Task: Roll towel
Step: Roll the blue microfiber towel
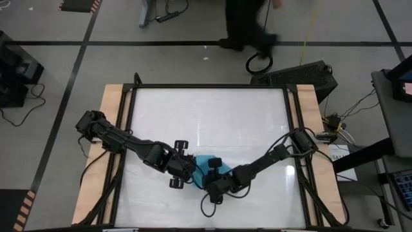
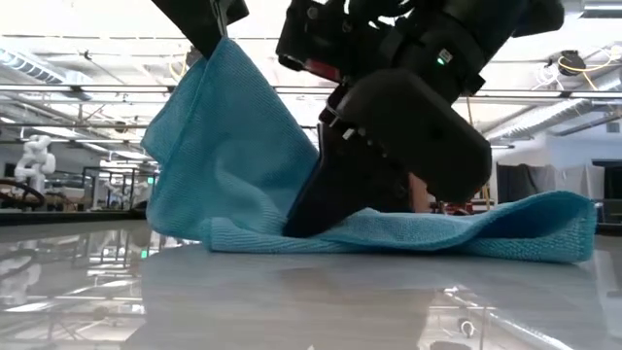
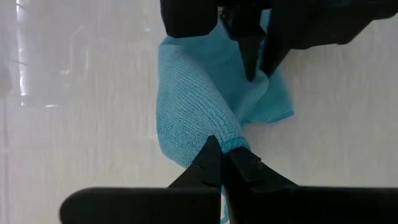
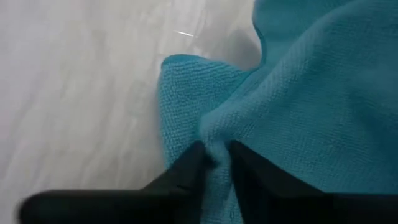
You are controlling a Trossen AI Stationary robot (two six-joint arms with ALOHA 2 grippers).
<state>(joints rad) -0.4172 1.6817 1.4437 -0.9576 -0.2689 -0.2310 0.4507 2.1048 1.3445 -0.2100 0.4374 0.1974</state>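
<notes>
Next, my left gripper releases the turquoise towel's hemmed edge on the bare white tabletop (image 1: 197, 136) just past the bunched cloth. The hemmed edge is now held a little above the table.
The turquoise towel (image 1: 203, 161) lies near the table's front middle. One side of it is raised (image 2: 228, 126) and the rest lies flat on the table (image 2: 505, 228). My left gripper (image 3: 222, 149) is shut on the raised side, a little above the table (image 2: 216, 27). My right gripper (image 4: 216, 155) is shut on the towel low down, by the tabletop (image 2: 316, 209). It also shows in the left wrist view (image 3: 252, 59). My left gripper pinches the towel's hemmed edge (image 3: 233, 144) between its two fingers, coming from above. That side is lifted clear and the cloth hangs below the fingers, down to the part on the table. My right gripper has a bunched fold of the towel (image 4: 214, 138) between its two parted fingers, slanting down from the table's right. The fold sits at table height, and the cloth beside it lies on the table (image 2: 437, 233).
The white tabletop (image 1: 212, 116) is bare toward the far side and on both sides of the towel. A person's legs (image 1: 248, 29) show on the floor beyond the far edge.
</notes>
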